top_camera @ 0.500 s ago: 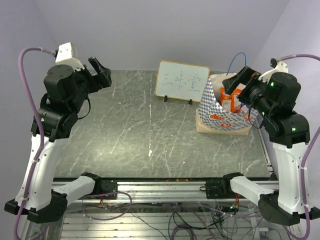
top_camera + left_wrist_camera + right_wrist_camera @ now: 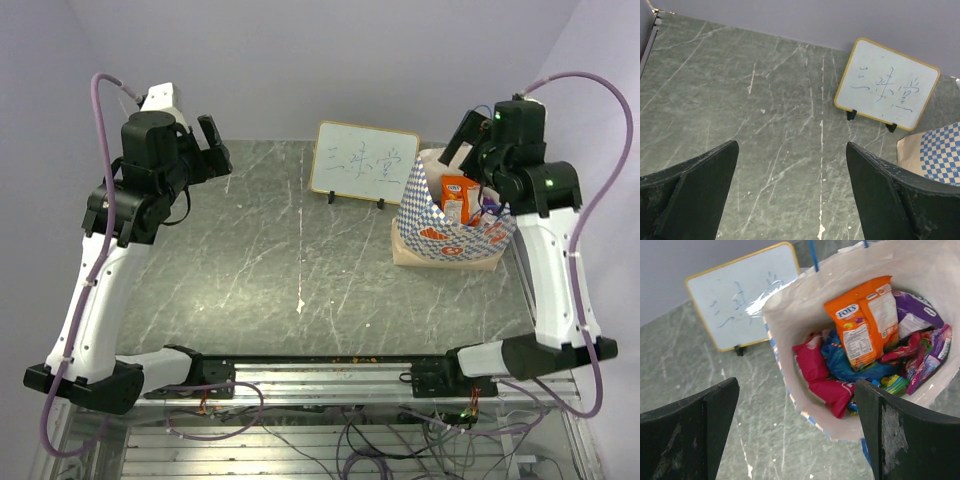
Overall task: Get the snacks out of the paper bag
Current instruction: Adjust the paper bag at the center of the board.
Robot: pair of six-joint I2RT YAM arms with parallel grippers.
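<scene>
The right gripper of mine will next move to the paper bag's blue back handle (image 2: pixel 482 107), on the paper bag's side away from me, and close there.
The paper bag (image 2: pixel 422 205) stands open at the table's back right; it also shows in the right wrist view (image 2: pixel 790 325) and at the right edge of the left wrist view (image 2: pixel 935 150). Inside it lie the snacks: an orange packet (image 2: pixel 865 322) on top, also seen from above (image 2: pixel 459 197), with a pink-red one (image 2: pixel 825 377), a blue one (image 2: pixel 847 365), a purple one (image 2: pixel 912 315) and a yellow-green one (image 2: pixel 895 384). My right gripper (image 2: pixel 458 148) (image 2: pixel 796 390) is open and empty, above the bag's near-left rim. My left gripper (image 2: pixel 212 142) (image 2: pixel 792 150) is open and empty, high over the table's back left.
A white signboard (image 2: pixel 363 160) with a yellow frame stands at the back centre, just left of the bag; it shows in both wrist views (image 2: pixel 887 85) (image 2: pixel 742 302). The table is grey-green marble (image 2: pixel 300 260) with a purple wall behind.
Both arms have come down. The right wrist has swung down and back over the bag. The left gripper has shifted slightly right. Both grippers stay open.
</scene>
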